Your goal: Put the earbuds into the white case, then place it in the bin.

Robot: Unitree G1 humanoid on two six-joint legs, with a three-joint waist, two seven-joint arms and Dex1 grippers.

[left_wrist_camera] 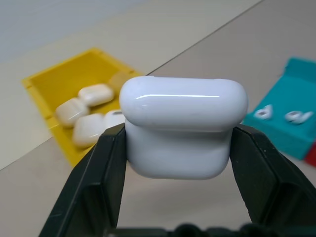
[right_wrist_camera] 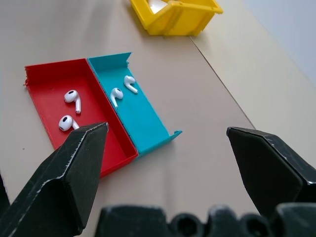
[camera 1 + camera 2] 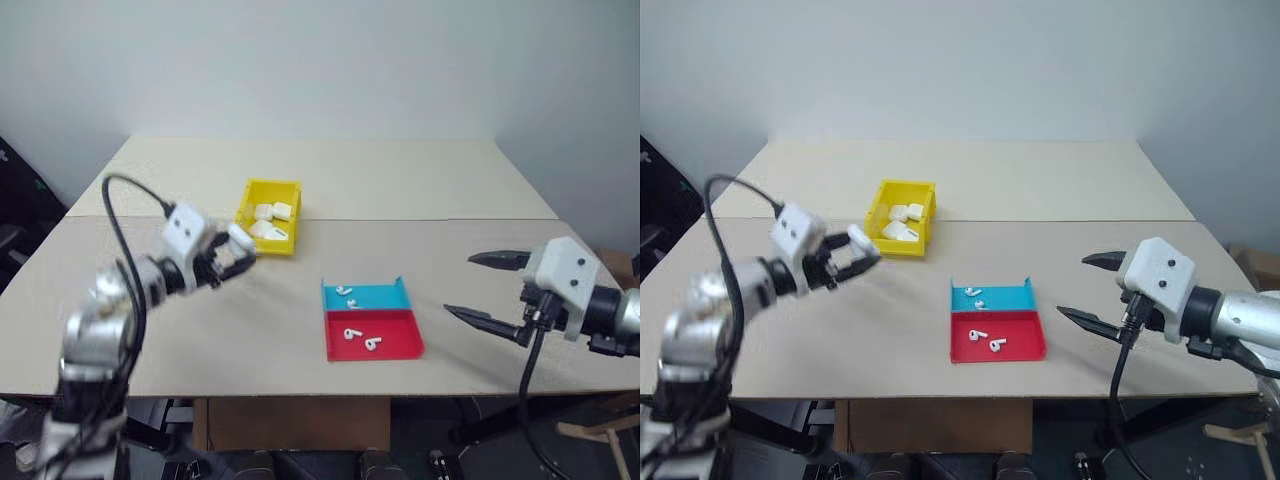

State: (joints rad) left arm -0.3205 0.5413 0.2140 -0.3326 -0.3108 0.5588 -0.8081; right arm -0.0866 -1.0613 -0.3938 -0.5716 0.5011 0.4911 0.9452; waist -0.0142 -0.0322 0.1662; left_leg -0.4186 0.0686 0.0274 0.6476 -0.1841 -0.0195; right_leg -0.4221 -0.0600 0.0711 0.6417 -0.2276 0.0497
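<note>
Next, I close my right gripper on the round head [image 3: 370, 344] [image 2: 65, 122] of the earbud that lies farther from the blue tray, in the red tray.
My left gripper [image 3: 232, 256] is shut on the white case [image 1: 182, 126], holding it above the table just in front of the yellow bin [image 3: 271, 187]. The case's lid is open. Two earbuds [image 2: 123, 89] lie in the blue tray [image 3: 385, 297] and two more earbuds [image 2: 70, 109] lie in the red tray [image 3: 398, 343]. My right gripper [image 3: 460, 284] hangs open and empty to the right of the trays, pointing toward them.
The bin holds several other white cases [image 3: 270, 222]. The blue and red trays sit side by side at the table's middle. A seam [image 3: 480, 218] runs across the tabletop behind the trays.
</note>
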